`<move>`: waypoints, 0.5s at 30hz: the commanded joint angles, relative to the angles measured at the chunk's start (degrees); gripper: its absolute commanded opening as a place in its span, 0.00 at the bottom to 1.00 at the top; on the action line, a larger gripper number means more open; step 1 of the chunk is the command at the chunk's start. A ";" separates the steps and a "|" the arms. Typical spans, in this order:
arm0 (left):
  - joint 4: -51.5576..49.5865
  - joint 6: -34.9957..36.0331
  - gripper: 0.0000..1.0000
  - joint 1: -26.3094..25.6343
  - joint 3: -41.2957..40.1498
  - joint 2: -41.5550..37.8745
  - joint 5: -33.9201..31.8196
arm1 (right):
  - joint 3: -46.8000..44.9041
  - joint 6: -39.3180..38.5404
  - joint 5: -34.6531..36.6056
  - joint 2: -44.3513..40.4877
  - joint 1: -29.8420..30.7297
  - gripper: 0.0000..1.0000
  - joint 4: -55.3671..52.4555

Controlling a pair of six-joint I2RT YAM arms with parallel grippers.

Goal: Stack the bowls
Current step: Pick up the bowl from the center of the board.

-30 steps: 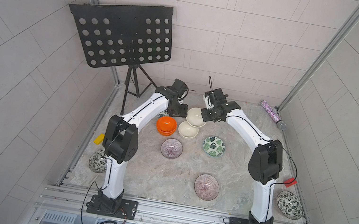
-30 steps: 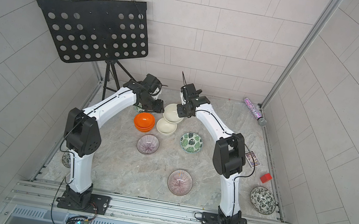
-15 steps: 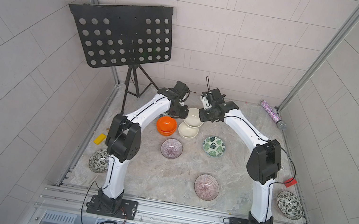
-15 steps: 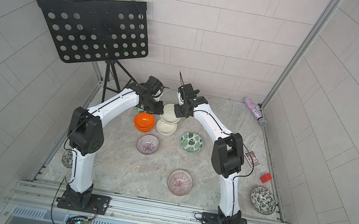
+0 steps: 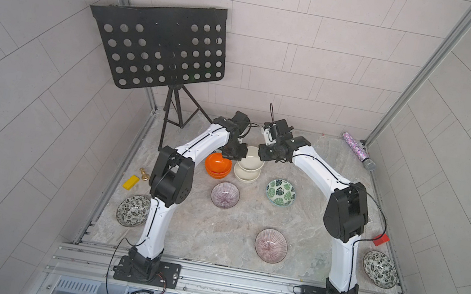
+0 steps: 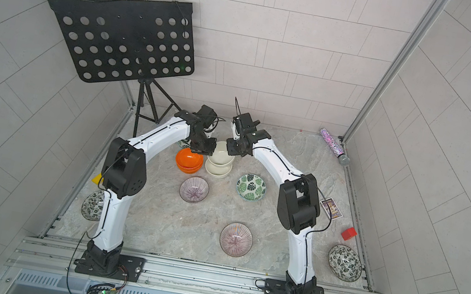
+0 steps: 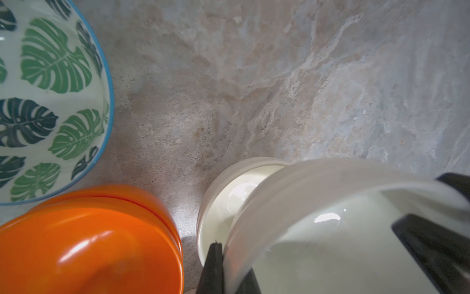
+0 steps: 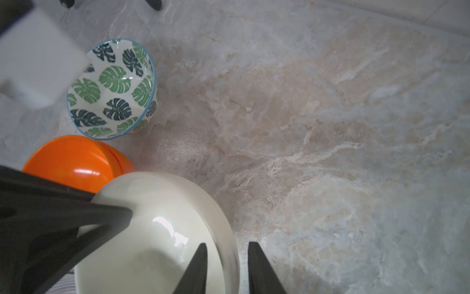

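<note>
The upper cream bowl is off-center over the lower cream bowl, so next my left gripper, already closed on the upper cream bowl's rim (image 7: 236, 245), should center it and settle it, then let go.
A cream bowl (image 5: 250, 157) (image 6: 221, 153) hangs tilted just over a second cream bowl (image 5: 247, 175) (image 7: 223, 203) on the table. My left gripper (image 5: 239, 155) (image 7: 229, 275) is shut on the upper bowl's rim. My right gripper (image 5: 260, 154) (image 8: 229, 267) stands open, its jaws astride the opposite rim with a gap showing. Left of them are two stacked orange bowls (image 5: 217, 166) (image 7: 89, 241). Green-leaf bowls (image 5: 281, 192) (image 8: 114, 89), purple striped bowls (image 5: 225, 195) (image 5: 270, 245) and dark leaf-patterned bowls (image 5: 133, 211) (image 5: 380, 269) lie singly.
A black music stand (image 5: 163, 46) on a tripod stands at the back left. A glitter tube (image 5: 358, 149) lies at the back right, a red block (image 5: 380, 240) and a card (image 6: 330, 207) on the right, a yellow block (image 5: 131, 182) and brass pawn (image 5: 144, 173) on the left.
The upper cream bowl has shifted left to above the lower one. My left gripper has shut on its rim, and my right gripper's jaws have opened off it.
</note>
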 commanded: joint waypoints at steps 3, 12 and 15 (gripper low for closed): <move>-5.78 2.76 0.00 -0.24 5.85 2.71 1.11 | -5.20 2.37 -2.50 -7.98 -1.74 0.41 6.04; -10.36 5.33 0.05 -0.33 8.64 3.93 -2.54 | -11.63 3.00 -3.72 -14.23 -4.74 0.44 8.42; -11.04 5.51 0.06 -0.33 9.12 4.33 -3.28 | -12.29 3.05 -4.11 -14.60 -5.11 0.44 8.62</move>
